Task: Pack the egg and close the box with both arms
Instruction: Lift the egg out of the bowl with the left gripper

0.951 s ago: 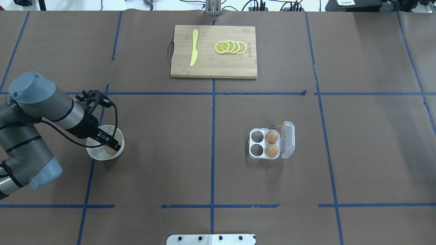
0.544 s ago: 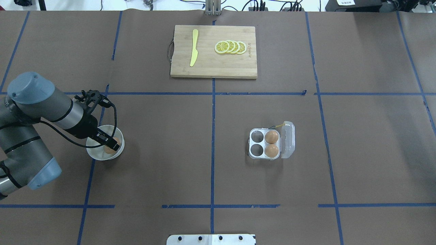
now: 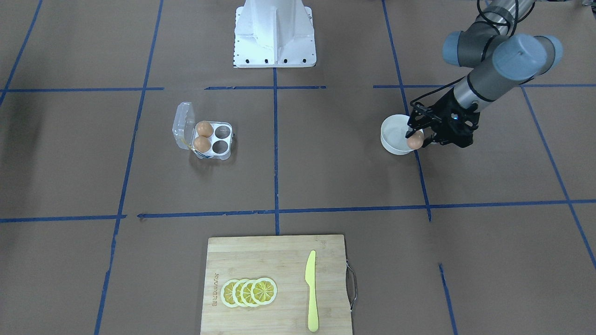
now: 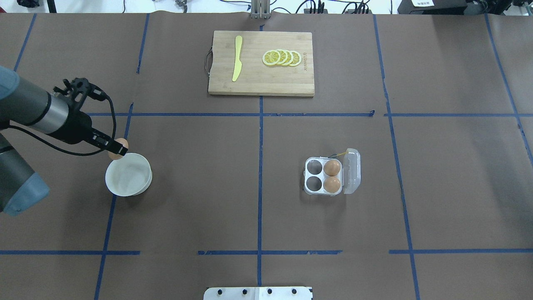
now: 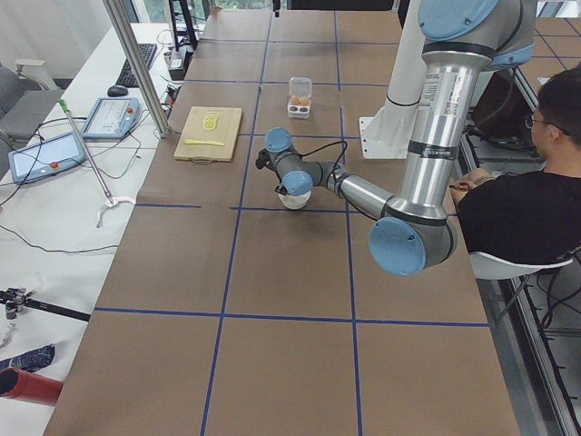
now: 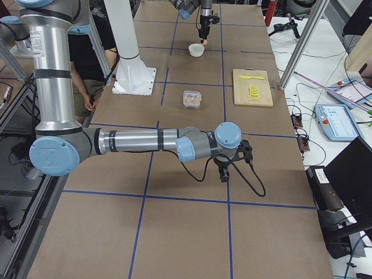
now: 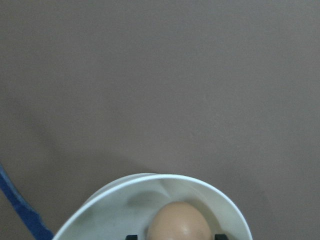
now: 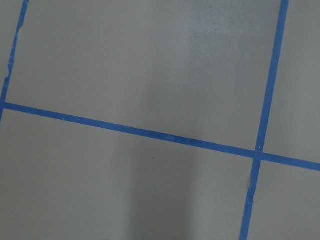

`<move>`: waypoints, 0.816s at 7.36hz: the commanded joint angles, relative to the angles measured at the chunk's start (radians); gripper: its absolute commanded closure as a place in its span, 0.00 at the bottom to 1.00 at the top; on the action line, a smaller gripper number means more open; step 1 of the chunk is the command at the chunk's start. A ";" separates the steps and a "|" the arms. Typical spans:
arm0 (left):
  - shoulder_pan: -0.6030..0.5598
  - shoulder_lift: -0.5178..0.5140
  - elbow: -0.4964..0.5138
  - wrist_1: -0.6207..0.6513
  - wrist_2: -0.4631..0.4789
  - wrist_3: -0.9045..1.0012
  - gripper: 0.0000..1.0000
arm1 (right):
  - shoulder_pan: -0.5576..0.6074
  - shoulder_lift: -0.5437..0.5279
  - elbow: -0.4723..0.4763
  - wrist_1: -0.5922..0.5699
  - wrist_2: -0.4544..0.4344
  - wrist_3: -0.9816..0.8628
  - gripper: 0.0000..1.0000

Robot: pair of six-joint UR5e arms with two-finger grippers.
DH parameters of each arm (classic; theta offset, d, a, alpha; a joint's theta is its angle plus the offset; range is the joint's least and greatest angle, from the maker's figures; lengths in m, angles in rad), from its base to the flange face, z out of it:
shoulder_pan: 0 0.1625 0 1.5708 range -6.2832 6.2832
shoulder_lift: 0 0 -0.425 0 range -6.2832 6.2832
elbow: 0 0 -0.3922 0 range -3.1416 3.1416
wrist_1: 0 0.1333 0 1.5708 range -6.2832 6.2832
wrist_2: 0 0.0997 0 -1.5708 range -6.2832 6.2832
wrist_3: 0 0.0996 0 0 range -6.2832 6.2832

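My left gripper is going to release the orange-brown egg in the clear box's empty cell nearer the white base pedestal [image 3: 221, 130]. The egg is still above the bowl's far rim.
My left gripper [image 4: 118, 148] is shut on an orange-brown egg [image 4: 117, 153] and holds it in the air above the far rim of the white bowl [image 4: 128, 178]. The front view shows the same egg [image 3: 415, 141] at the bowl's [image 3: 392, 136] edge. The left wrist view shows the egg [image 7: 179, 226] over the bowl [image 7: 100, 210]. The clear box [image 4: 324, 176] stands right of centre with its lid [image 4: 352, 171] open. It holds two eggs [image 4: 332, 168] in its right cells; the two left cells are empty. My right gripper [image 6: 224, 174] hangs over bare table; I cannot tell its state.
A wooden cutting board [image 4: 261, 79] at the far middle carries a yellow knife [image 4: 237, 58] and lemon slices [image 4: 282, 58]. The white base pedestal [image 3: 274, 32] stands at the robot's side. A seated person [image 5: 517, 200] is beside the table.
My left gripper has lifted out of the bowl with the egg and moved up and to the far left. The bowl now shows no egg inside. The box has not moved.
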 commanded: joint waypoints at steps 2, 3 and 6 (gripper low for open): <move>0.010 -0.164 0.029 0.001 -0.007 -0.127 1.00 | 0.000 0.001 0.006 0.000 0.001 0.001 0.00; 0.125 -0.271 0.072 0.001 -0.001 -0.285 1.00 | 0.000 -0.001 0.007 0.000 0.003 0.001 0.00; 0.377 -0.604 0.286 -0.033 0.238 -0.570 1.00 | -0.020 -0.004 0.008 0.000 0.038 0.001 0.00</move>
